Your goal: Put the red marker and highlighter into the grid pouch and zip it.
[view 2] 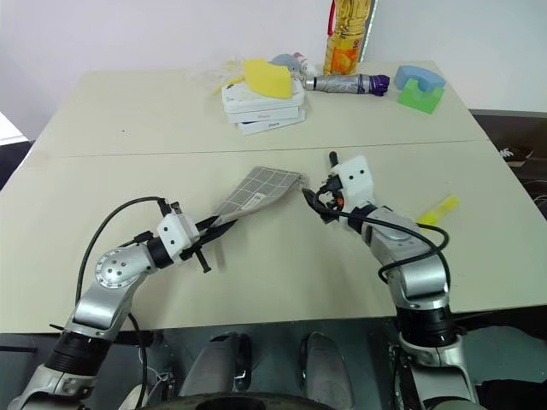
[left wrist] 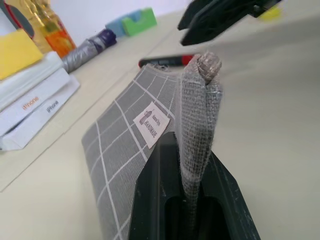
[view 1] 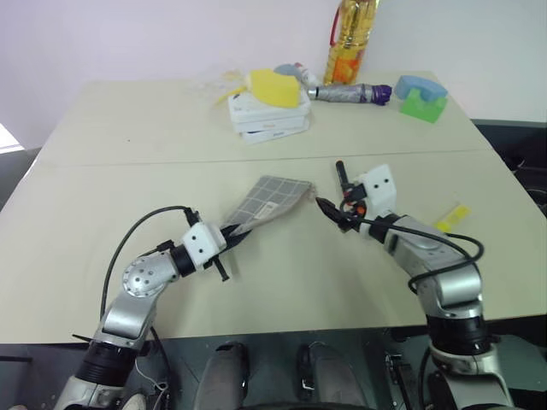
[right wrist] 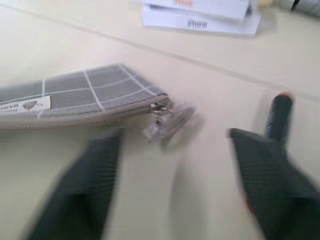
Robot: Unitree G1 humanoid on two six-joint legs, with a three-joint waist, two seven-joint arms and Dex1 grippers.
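Observation:
The grid pouch's zipper is shut, so next my right gripper pinches the zipper pull (right wrist: 171,121) and pulls it toward my left gripper before getting the red marker.
The grid pouch (view 1: 269,201) is grey with white lines and a small white label (left wrist: 152,125). It slopes from the table up to my left gripper (view 1: 229,235), which is shut on its near end. My right gripper (view 1: 329,207) hovers just off the pouch's far end, open, with nothing between its fingers (right wrist: 280,170). The zipper pull (right wrist: 167,120) hangs at that far corner. The red marker (view 1: 339,175), black with red on it, lies on the table beside the right gripper. The yellow highlighter (view 1: 451,217) lies on the table to the right of the right arm.
At the back of the table stand stacked white boxes (view 1: 269,120) with a yellow sponge (view 1: 275,85) on top, a folded umbrella (view 1: 350,92), an orange bottle (view 1: 349,43), and blue and green blocks (view 1: 423,98). The table's front edge runs just below both arms.

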